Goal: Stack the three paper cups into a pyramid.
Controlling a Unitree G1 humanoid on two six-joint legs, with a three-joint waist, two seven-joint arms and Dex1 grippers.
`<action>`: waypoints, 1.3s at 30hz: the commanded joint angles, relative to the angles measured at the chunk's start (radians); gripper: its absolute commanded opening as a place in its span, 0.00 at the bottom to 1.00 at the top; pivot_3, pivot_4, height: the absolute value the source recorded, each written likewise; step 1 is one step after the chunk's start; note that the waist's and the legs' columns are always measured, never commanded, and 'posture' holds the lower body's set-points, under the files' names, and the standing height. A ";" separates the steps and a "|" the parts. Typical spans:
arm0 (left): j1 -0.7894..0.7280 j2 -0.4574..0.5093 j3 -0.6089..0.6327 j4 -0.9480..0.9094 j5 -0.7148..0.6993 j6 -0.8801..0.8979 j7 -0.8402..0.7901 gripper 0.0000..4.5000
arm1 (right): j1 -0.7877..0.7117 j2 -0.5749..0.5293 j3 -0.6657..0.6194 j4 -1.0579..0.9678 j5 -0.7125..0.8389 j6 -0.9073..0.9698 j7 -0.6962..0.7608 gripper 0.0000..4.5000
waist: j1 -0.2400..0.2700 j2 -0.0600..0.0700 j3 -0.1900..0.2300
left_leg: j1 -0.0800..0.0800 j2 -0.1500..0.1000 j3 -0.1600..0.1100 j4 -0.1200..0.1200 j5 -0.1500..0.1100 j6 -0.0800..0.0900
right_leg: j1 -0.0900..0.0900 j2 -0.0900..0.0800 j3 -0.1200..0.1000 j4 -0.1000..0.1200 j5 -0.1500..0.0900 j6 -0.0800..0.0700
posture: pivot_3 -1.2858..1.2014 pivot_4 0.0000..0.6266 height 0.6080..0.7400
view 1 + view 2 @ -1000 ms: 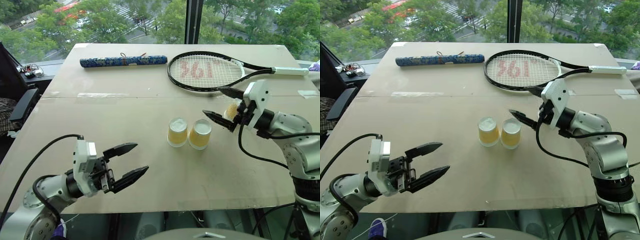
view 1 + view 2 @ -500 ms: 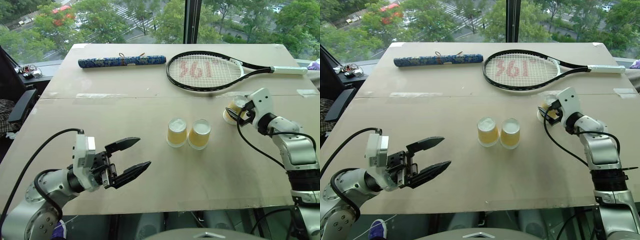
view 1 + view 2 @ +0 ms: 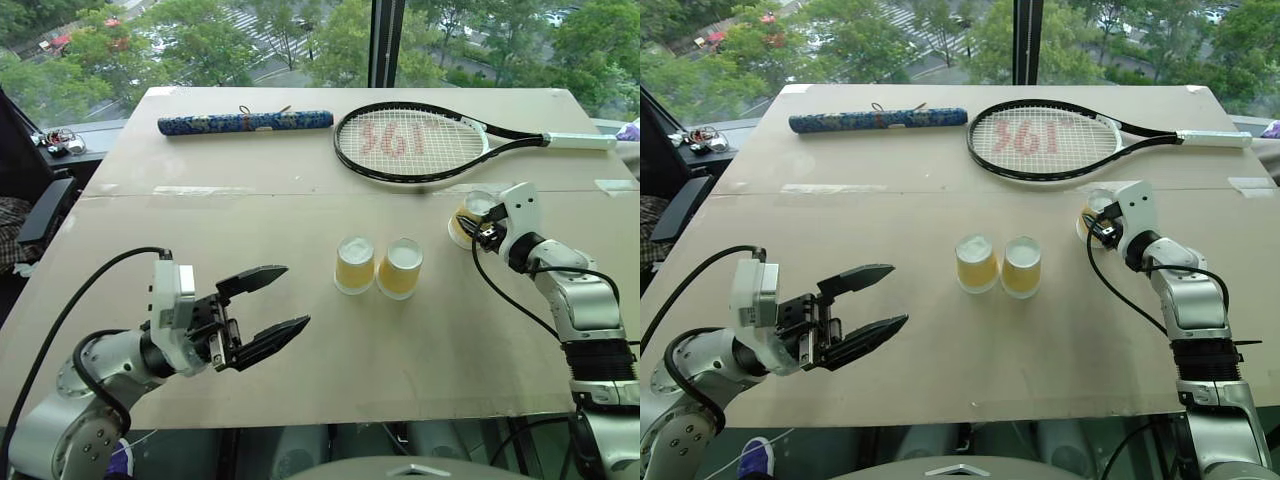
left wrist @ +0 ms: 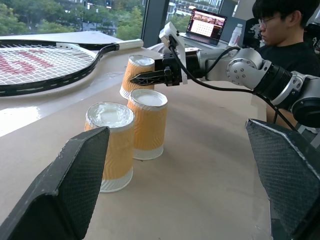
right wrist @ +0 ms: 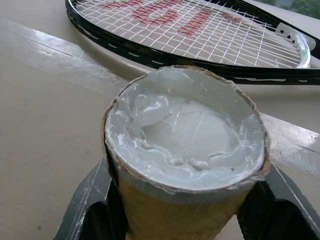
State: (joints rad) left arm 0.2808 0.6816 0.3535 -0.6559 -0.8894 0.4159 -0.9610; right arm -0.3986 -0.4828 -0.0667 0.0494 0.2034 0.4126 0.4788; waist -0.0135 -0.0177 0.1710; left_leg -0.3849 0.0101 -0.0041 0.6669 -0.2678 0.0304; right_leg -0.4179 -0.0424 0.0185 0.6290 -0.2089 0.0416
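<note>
I should use my right gripper to set the third cup, now just in front of the racket's head, down across the tops of the two (image 3: pixel 383 255) cups that touch each other.
Two of the paper cups (image 3: pixel 354 264) (image 3: pixel 400 267) stand upside down, side by side and touching, in the middle of the table. The third cup (image 5: pixel 185 125), also upside down, stands farther right, just in front of the racket's head. My right gripper (image 3: pixel 476 228) is shut on this cup, one black finger on each side of its yellow-orange wall. My left gripper (image 3: pixel 295 296) hangs open over the near left part of the table, well short of the two middle cups, with nothing between its fingers.
A tennis racket (image 3: pixel 415 140) lies at the back right and a long blue patterned tube (image 3: pixel 245 122) at the back left. In the left wrist view a person (image 4: pixel 280 30) sits beyond the table's right side by a laptop (image 4: pixel 205 25).
My right gripper came down and to the right from above the table, settled around the third cup and closed on it. The left gripper stays open and has hardly moved.
</note>
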 commanded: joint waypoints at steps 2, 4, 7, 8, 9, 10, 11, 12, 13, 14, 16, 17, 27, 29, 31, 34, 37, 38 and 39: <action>0.013 -0.009 0.011 -0.019 0.004 -0.021 0.012 1.00 | 0.004 -0.019 -0.062 -0.098 0.067 -0.039 0.061 0.43 | 0.000 0.000 0.000 | 0.000 0.000 0.000 0.000 0.000 0.000 | 0.000 0.000 0.000 0.000 0.000 0.000 | 0.52 0.24 1.00; 0.013 -0.014 0.011 -0.019 0.020 -0.033 0.019 1.00 | 0.003 -0.026 -0.072 -0.145 0.110 -0.039 0.109 0.43 | 0.000 0.001 0.000 | 0.000 0.000 0.000 0.000 0.000 0.000 | 0.000 0.000 0.000 0.000 0.000 0.000 | 0.52 0.24 1.00; 0.023 -0.034 -0.004 -0.015 0.114 -0.097 0.036 1.00 | -0.025 -0.048 -0.076 -0.255 0.215 0.024 0.185 0.42 | 0.000 0.001 0.001 | 0.000 0.000 0.000 0.000 0.000 0.000 | 0.000 0.000 0.000 0.000 0.000 0.000 | 0.52 0.24 1.00; 0.027 -0.054 -0.005 -0.005 0.128 -0.126 0.030 1.00 | -0.038 -0.059 -0.070 -0.295 0.251 0.060 0.205 0.42 | -0.001 0.001 0.001 | 0.000 0.000 0.000 0.000 0.000 0.000 | 0.000 0.001 0.000 0.000 0.000 0.000 | 0.52 0.24 1.00; 0.029 -0.072 -0.005 0.008 0.136 -0.154 0.021 1.00 | -0.051 -0.068 -0.061 -0.328 0.278 0.091 0.221 0.42 | 0.000 0.002 0.001 | 0.000 0.000 0.000 0.000 0.000 0.000 | 0.000 0.001 0.000 0.000 0.000 0.000 | 0.52 0.24 1.00; 0.036 -0.087 -0.001 0.019 0.140 -0.191 -0.012 1.00 | -0.069 -0.079 -0.047 -0.364 0.306 0.132 0.231 0.42 | 0.000 0.002 0.001 | 0.000 0.001 0.000 0.000 0.000 0.000 | 0.000 0.001 0.000 0.000 0.000 0.000 | 0.52 0.24 1.00; 0.046 -0.093 0.005 0.030 0.137 -0.209 -0.038 1.00 | -0.087 -0.087 -0.036 -0.391 0.329 0.170 0.235 0.42 | -0.001 0.002 0.001 | 0.000 0.001 0.000 0.000 0.000 0.000 | 0.000 0.001 0.000 0.000 0.000 0.000 | 0.52 0.24 1.00; 0.060 -0.085 0.019 0.042 0.100 -0.195 -0.071 1.00 | -0.110 -0.091 -0.023 -0.417 0.353 0.210 0.236 0.42 | -0.001 0.002 0.001 | 0.000 0.001 0.000 0.000 0.000 0.000 | 0.000 0.001 0.000 0.000 0.000 0.000 | 0.52 0.24 1.00; 0.072 -0.079 0.033 0.053 0.068 -0.183 -0.094 1.00 | -0.128 -0.095 -0.011 -0.440 0.374 0.246 0.236 0.42 | -0.001 0.002 0.001 | 0.000 0.001 0.000 0.000 0.000 0.000 | 0.000 0.001 0.000 0.000 0.000 0.000 | 0.52 0.24 1.00; 0.090 -0.065 0.051 0.064 0.023 -0.158 -0.125 1.00 | -0.144 -0.102 0.006 -0.464 0.391 0.276 0.242 0.42 | 0.000 0.002 0.001 | 0.000 0.001 -0.001 0.000 0.000 0.000 | 0.000 0.001 -0.001 0.000 0.000 0.000 | 0.52 0.24 1.00; 0.119 -0.048 0.080 0.082 -0.028 -0.140 -0.175 1.00 | -0.163 -0.108 0.045 -0.500 0.402 0.312 0.250 0.42 | 0.000 0.002 0.001 | 0.000 0.002 -0.002 0.000 0.000 0.000 | 0.000 0.001 -0.002 0.000 0.000 0.000 | 0.52 0.24 1.00; 0.130 -0.046 0.092 0.090 -0.034 -0.144 -0.193 1.00 | -0.169 -0.108 0.064 -0.511 0.400 0.322 0.249 0.42 | 0.000 0.002 0.001 | 0.000 0.002 -0.003 0.000 0.000 0.000 | 0.000 0.001 -0.003 0.000 0.000 0.000 | 0.52 0.24 1.00; 0.178 -0.066 0.115 0.133 0.004 -0.193 -0.238 1.00 | -0.195 -0.126 0.167 -0.512 0.352 0.320 0.282 0.42 | 0.001 0.002 0.001 | -0.002 0.000 -0.002 0.001 0.000 0.000 | -0.001 -0.002 -0.002 -0.001 0.000 0.000 | 0.52 0.24 1.00; 0.180 -0.069 0.114 0.136 0.009 -0.200 -0.238 1.00 | -0.202 -0.131 0.184 -0.512 0.341 0.311 0.297 0.42 | 0.001 0.002 0.001 | -0.002 0.000 -0.002 0.000 0.000 0.000 | -0.001 -0.001 -0.003 -0.001 0.000 0.000 | 0.52 0.24 1.00; 0.181 -0.070 0.113 0.137 0.012 -0.205 -0.238 1.00 | -0.210 -0.128 0.192 -0.510 0.337 0.311 0.301 0.42 | 0.001 0.002 0.001 | -0.002 0.000 -0.003 0.000 0.000 0.000 | -0.001 -0.001 -0.003 -0.001 0.000 0.000 | 0.52 0.24 1.00; 0.180 -0.072 0.111 0.139 0.017 -0.212 -0.237 1.00 | -0.221 -0.134 0.212 -0.503 0.315 0.298 0.320 0.42 | 0.000 0.002 0.001 | -0.002 0.001 -0.003 0.000 0.000 0.000 | -0.001 -0.001 -0.003 -0.001 0.000 0.000 | 0.52 0.24 1.00; 0.179 -0.074 0.111 0.140 0.021 -0.217 -0.237 1.00 | -0.225 -0.133 0.223 -0.501 0.303 0.293 0.332 0.42 | 0.000 0.002 0.001 | -0.002 0.001 -0.002 0.000 0.000 0.000 | -0.001 -0.001 -0.003 -0.001 0.000 0.000 | 0.52 0.24 1.00; 0.179 -0.075 0.112 0.140 0.022 -0.219 -0.236 1.00 | -0.225 -0.133 0.229 -0.502 0.298 0.291 0.335 0.42 | 0.001 0.002 0.001 | -0.002 0.001 -0.002 0.000 0.000 0.000 | -0.001 -0.001 -0.003 -0.001 0.000 0.000 | 0.52 0.24 1.00; 0.180 -0.076 0.112 0.139 0.023 -0.220 -0.236 1.00 | -0.224 -0.133 0.236 -0.501 0.293 0.290 0.339 0.42 | 0.001 0.002 0.001 | -0.002 0.000 -0.002 0.000 0.000 0.000 | -0.001 -0.001 -0.003 -0.001 0.000 0.000 | 0.52 0.24 1.00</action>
State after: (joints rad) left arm 0.4561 0.6089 0.4456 -0.5103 -0.8645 0.2146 -1.1928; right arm -0.6047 -0.6128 0.1681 -0.4297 0.5061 0.7276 0.8051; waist -0.0129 -0.0155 0.1724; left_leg -0.3868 0.0106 -0.0066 0.6670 -0.2680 0.0306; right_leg -0.4188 -0.0437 0.0153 0.6275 -0.2091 0.0416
